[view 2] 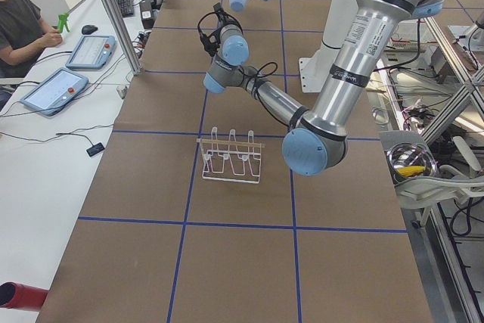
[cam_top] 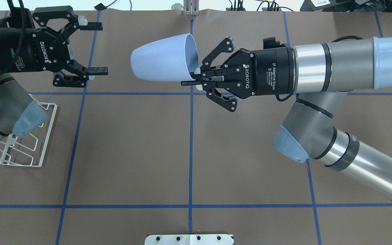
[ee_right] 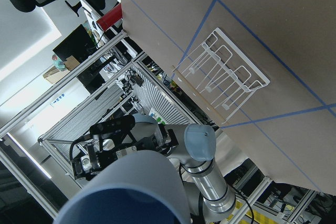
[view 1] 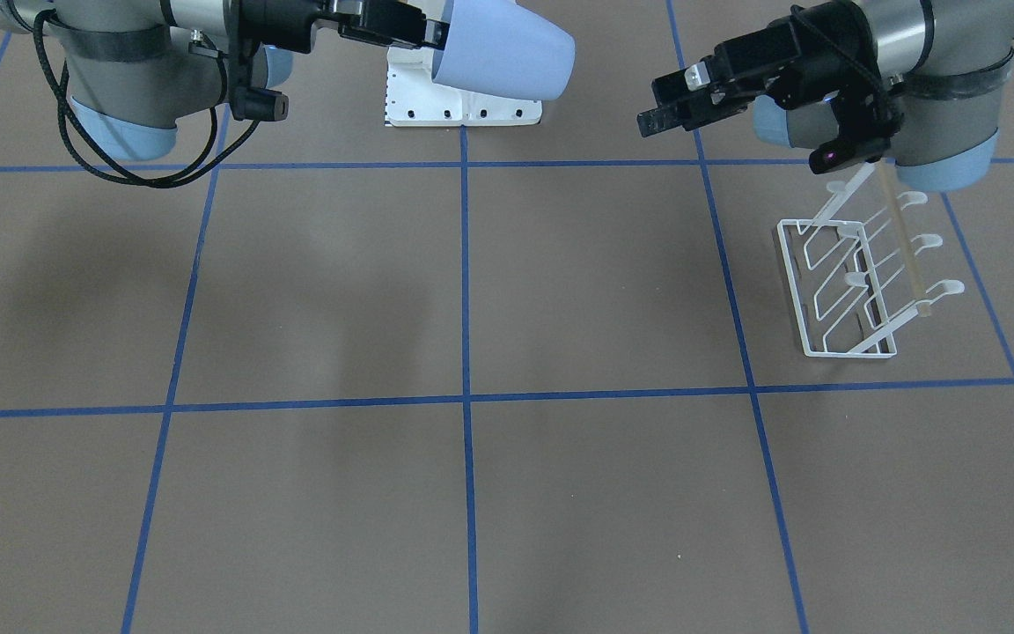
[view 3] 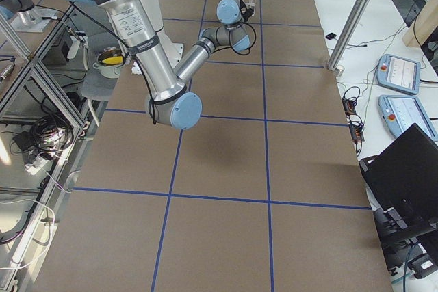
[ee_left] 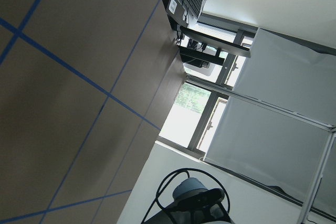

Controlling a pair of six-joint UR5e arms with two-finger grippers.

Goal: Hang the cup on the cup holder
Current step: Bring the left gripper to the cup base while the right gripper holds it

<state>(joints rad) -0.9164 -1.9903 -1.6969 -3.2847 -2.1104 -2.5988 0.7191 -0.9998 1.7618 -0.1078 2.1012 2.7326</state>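
Observation:
I should next move my left gripper to the light blue cup and close it on the cup's bottom end (view 1: pixel 561 65), opposite the rim that my right gripper holds.
The light blue cup (cam_top: pixel 162 58) is held on its side in the air over the table's far middle. My right gripper (cam_top: pixel 192 77) is shut on its rim, one finger inside and one outside. The cup also shows in the front view (view 1: pixel 507 53) and fills the bottom of the right wrist view (ee_right: pixel 126 192). The white wire cup holder (cam_top: pixel 26 143) stands on the table at the left, partly under my left arm. It also shows in the front view (view 1: pixel 850 282) and the left side view (view 2: pixel 231 160). My left gripper (cam_top: pixel 97 48) is open and empty, above the table beyond the rack.
A white bolted metal pedestal (view 1: pixel 463 97) stands at the robot's base (cam_top: pixel 189 239). Brown paper with blue tape lines covers the table. An operator sits at a side desk with tablets (view 2: pixel 57 88).

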